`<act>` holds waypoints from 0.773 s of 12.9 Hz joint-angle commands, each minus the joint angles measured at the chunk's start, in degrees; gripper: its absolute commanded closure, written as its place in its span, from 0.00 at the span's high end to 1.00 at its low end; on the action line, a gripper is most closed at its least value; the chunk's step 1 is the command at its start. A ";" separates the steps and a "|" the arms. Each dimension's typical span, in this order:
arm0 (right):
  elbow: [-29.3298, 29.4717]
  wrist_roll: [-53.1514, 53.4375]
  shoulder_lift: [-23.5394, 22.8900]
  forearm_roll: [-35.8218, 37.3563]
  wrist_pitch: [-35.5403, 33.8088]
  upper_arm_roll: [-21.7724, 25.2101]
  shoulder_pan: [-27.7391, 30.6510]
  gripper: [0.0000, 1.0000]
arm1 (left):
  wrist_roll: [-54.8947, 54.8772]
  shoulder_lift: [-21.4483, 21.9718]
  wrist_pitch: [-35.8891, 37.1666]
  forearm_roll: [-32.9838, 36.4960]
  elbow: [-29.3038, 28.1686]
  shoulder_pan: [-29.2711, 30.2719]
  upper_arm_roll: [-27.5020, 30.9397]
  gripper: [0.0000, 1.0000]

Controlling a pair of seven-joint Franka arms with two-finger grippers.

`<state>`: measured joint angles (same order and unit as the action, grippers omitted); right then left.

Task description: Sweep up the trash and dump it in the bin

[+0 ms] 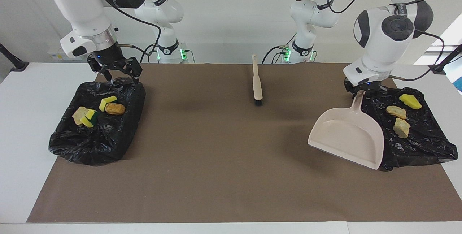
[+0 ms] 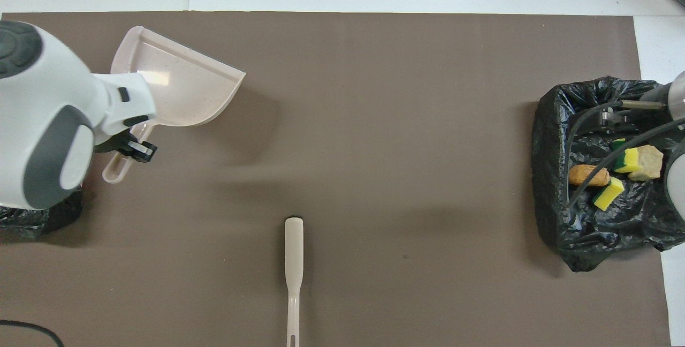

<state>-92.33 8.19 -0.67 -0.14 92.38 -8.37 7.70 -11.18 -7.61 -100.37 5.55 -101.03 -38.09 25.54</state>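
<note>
I will use my left gripper to set the beige dustpan free on the brown mat (image 2: 299, 127), just beyond the bristles of the beige brush.
The beige dustpan (image 1: 346, 138) (image 2: 176, 87) hangs empty and tilted low over the brown mat, beside the black-bagged bin (image 1: 422, 143) at the left arm's end. My left gripper (image 1: 361, 91) (image 2: 128, 146) is shut on its handle. Three pieces of trash lie in that bin: a yellow one (image 1: 409, 101), a tan one (image 1: 396, 110) and a pale one (image 1: 401, 127). My right gripper (image 1: 117, 73) hangs open and empty over the robot-side edge of the other bagged bin (image 1: 90, 143) (image 2: 594, 240), which holds yellow sponge pieces (image 1: 107, 101) (image 2: 608, 194), a bread-like chunk (image 1: 115, 109) (image 2: 588, 175) and a pale lump (image 1: 80, 115).
The beige brush (image 1: 257, 82) (image 2: 294, 261) lies on the mat (image 1: 223, 161) midway between the arms, bristles pointing away from the robots. In the overhead view the left arm covers most of the bin at its end.
</note>
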 commanded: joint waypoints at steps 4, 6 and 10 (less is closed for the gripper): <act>-1.45 0.07 0.93 -1.17 0.26 -0.15 0.83 1.00 | 20.71 -8.28 -9.21 -10.90 0.49 -10.41 1.01 0.00; -1.45 -0.10 0.93 -1.08 0.43 -0.15 0.91 1.00 | 26.54 -9.70 -11.77 -16.33 0.57 -12.53 0.83 0.00; -0.23 -0.02 1.19 -1.52 -3.16 -0.15 1.35 1.00 | 29.36 -11.90 -14.41 -18.99 0.58 -15.43 0.57 0.00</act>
<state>-92.70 8.19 -0.59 -0.54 91.57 -8.18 8.15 16.08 -18.09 -112.56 -11.75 -100.90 -51.83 25.11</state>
